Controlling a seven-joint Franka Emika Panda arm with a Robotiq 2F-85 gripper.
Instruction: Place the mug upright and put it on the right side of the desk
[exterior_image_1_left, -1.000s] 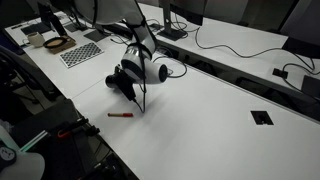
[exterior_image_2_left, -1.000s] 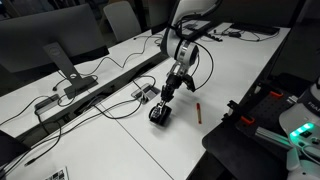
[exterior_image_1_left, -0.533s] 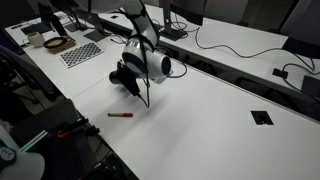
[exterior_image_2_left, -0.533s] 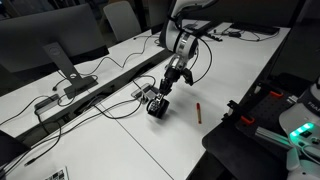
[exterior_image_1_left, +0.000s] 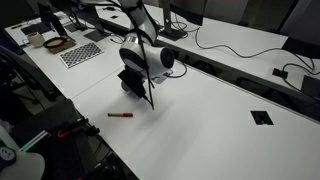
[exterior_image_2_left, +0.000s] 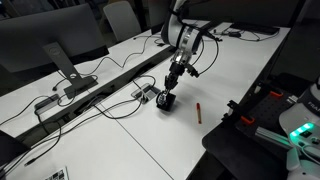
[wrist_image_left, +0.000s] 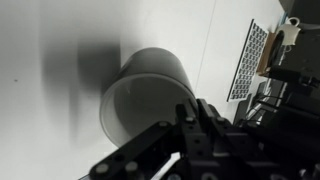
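Observation:
I will release the mug on the white desk (exterior_image_1_left: 156, 115) next to the red pen, toward the black grommet.
A mug (exterior_image_1_left: 131, 82) hangs in my gripper (exterior_image_1_left: 137, 76) near the middle of the white desk (exterior_image_1_left: 210, 120). It looks dark in both exterior views and shows low under the fingers (exterior_image_2_left: 167, 101), at or just above the desk top. In the wrist view the mug (wrist_image_left: 148, 88) looks pale, its open mouth turned toward the camera. My gripper (wrist_image_left: 195, 112) is shut on the near rim of the mug. Whether the mug's base touches the desk I cannot tell.
A red pen (exterior_image_1_left: 120, 115) (exterior_image_2_left: 199, 111) lies on the desk near the mug. A checkerboard sheet (exterior_image_1_left: 80, 53) lies further along the desk. Cables (exterior_image_2_left: 110, 95) and a monitor (exterior_image_2_left: 50, 45) line the desk's back. A black square grommet (exterior_image_1_left: 262, 117) is set in the desk.
The gripper has carried the mug a short way across the desk and turned it more upright.

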